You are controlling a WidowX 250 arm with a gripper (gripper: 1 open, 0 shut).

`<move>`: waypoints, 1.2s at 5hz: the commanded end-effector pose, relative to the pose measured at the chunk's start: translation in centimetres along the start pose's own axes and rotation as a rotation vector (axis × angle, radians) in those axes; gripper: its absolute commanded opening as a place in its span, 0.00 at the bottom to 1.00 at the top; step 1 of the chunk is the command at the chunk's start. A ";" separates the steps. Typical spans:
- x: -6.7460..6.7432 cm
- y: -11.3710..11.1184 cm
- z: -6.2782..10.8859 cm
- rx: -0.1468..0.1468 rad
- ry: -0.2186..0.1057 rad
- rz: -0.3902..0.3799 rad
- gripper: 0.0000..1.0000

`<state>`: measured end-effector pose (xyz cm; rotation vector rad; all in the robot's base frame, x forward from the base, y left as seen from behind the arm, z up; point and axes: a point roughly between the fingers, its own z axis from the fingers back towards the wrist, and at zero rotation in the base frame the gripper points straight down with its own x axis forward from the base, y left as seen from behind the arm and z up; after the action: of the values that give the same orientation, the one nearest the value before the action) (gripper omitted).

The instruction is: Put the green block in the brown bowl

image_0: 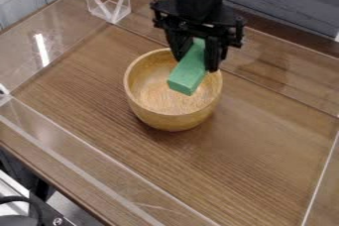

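Next, my gripper lets go of the green block in the middle of the brown bowl (175, 89), down on the bowl's inside bottom. The block now hangs tilted over the bowl.
The brown bowl (149, 110), round and light wood, sits on the table near the middle of the camera view. The green block (188, 70) hangs tilted over the bowl's far right part, its lower end down inside the rim. My black gripper (199, 52) points almost straight down and is shut on the green block's upper end, its fingers on either side of the bar. The top of the block is hidden between the fingers.
Clear plastic walls (79, 167) fence the wooden table (265, 141) on the left, front and right. A small clear stand (109, 4) sits at the back left. A dark panel runs along the back.
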<state>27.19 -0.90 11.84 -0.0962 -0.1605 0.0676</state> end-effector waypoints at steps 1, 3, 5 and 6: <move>0.4 0.5 0.2 0.010 -0.038 0.018 0.00; 0.3 1.0 -0.5 0.020 -0.047 0.017 0.00; 0.1 1.3 -1.2 0.030 -0.053 0.013 0.00; 0.1 1.4 -1.5 0.035 -0.056 0.015 0.00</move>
<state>26.97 0.03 9.43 -0.0641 -0.1791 0.0826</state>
